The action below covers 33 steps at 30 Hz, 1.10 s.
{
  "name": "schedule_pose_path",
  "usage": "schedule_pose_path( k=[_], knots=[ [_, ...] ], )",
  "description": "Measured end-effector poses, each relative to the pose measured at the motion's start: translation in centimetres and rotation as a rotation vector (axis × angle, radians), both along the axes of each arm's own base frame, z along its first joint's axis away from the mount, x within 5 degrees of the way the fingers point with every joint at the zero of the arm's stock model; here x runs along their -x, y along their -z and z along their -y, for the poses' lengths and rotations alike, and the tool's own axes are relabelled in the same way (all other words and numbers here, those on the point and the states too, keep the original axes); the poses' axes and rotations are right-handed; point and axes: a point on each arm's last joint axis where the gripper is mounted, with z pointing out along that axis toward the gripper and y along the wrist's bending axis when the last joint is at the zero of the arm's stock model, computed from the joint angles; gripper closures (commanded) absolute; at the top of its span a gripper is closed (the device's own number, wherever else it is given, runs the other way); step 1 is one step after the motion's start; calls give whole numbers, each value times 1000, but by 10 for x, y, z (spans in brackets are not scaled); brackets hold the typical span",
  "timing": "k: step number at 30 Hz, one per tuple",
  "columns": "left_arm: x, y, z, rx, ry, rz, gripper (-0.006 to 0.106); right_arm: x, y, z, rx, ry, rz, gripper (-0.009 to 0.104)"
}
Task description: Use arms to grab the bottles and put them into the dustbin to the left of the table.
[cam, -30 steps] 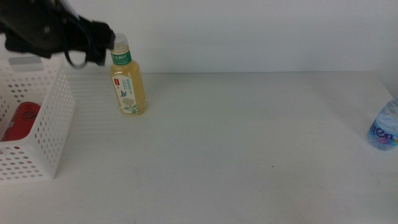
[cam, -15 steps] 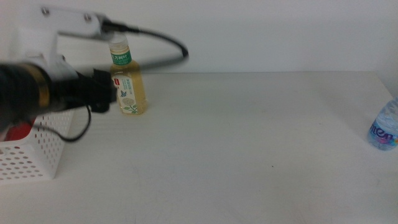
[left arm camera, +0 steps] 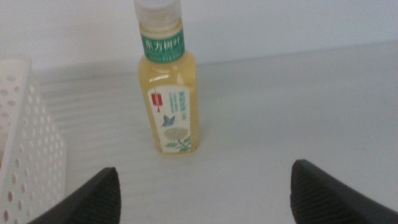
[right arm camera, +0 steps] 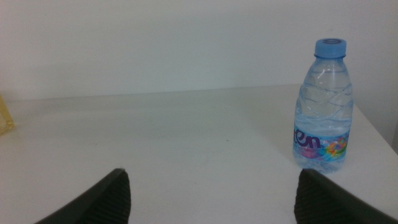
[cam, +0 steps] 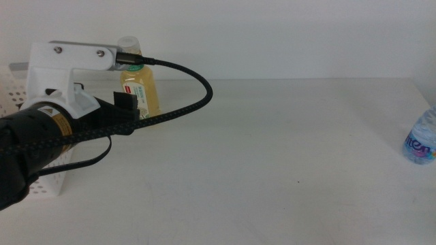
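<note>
The upper body of the yellow-tea bottle [cam: 143,82] [left arm camera: 169,88], below its green label, is the next place my left gripper needs to go to and close.
The yellow-tea bottle [left arm camera: 169,87] with white cap and green label stands upright on the table [cam: 272,156], just right of the white basket [left arm camera: 25,143]. My left gripper [left arm camera: 205,169] is open, its jaws wide apart, and sits short of the bottle without touching it. In the middle view the left arm [cam: 61,126] fills the near left and covers part of the tea bottle [cam: 141,92] and most of the basket [cam: 15,75]. The clear water bottle [right arm camera: 323,112] with blue cap stands at the table's right edge [cam: 422,139]. My right gripper [right arm camera: 212,174] is open, well back from it.
A thick black braided cable [cam: 191,95] loops from the left arm over the table beside the tea bottle. A plain white wall runs behind the table's far edge. The tea bottle's yellow side [right arm camera: 5,115] just shows in the right wrist view.
The left arm has swung from up by the tea bottle's cap down and toward the camera, now covering the basket in the middle view. Both bottles stand where they were.
</note>
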Motion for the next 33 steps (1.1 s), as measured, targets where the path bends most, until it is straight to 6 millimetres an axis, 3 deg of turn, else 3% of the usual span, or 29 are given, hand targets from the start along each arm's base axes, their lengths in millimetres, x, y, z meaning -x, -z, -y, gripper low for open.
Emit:
schedule_pose_path(
  k=[9, 18, 24, 33],
  knots=[
    [-1, -2, 2, 8, 21, 21, 11, 0, 0, 0, 0, 0, 0, 25],
    [2, 4, -3, -123, 127, -58, 11, 0, 0, 0, 0, 0, 0, 25],
    [0, 5, -10, -78, 168, -74, 11, 0, 0, 0, 0, 0, 0, 25],
    [-1, 7, -7, -13, 195, 44, 11, 0, 0, 0, 0, 0, 0, 25]
  ],
)
